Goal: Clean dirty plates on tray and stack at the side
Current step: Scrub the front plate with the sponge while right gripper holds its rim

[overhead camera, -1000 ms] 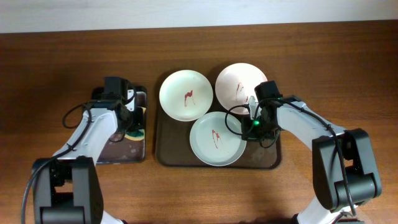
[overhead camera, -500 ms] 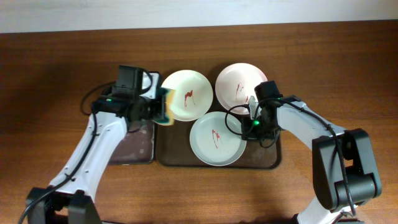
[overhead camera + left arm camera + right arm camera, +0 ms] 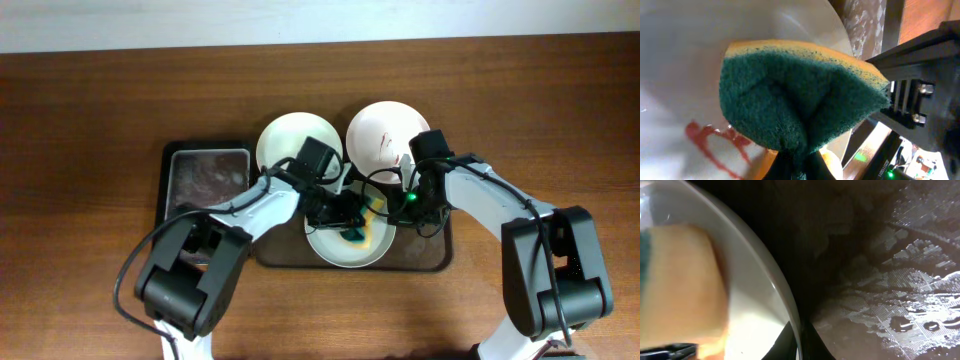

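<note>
I need to use my left gripper to drop the green and yellow sponge in the smaller black tray (image 3: 227,208), near the brown tray.
Three plates sit on the dark brown tray (image 3: 425,258). The white plate at back left (image 3: 285,142) and the white plate at back right (image 3: 380,128) carry red smears. The pale mint plate (image 3: 335,250) is at the front. My left gripper (image 3: 352,218) is shut on a green and yellow sponge (image 3: 800,95), pressed on the mint plate beside a red smear (image 3: 715,142). My right gripper (image 3: 408,205) is shut on the mint plate's right rim (image 3: 790,315).
A smaller black tray (image 3: 205,175) with a greyish inside lies left of the brown tray. The wooden table (image 3: 90,120) surrounds both. My two arms meet over the middle of the brown tray.
My left arm has carried the sponge from the black tray rightward, past the back left plate, onto the mint plate. The right arm has held still.
</note>
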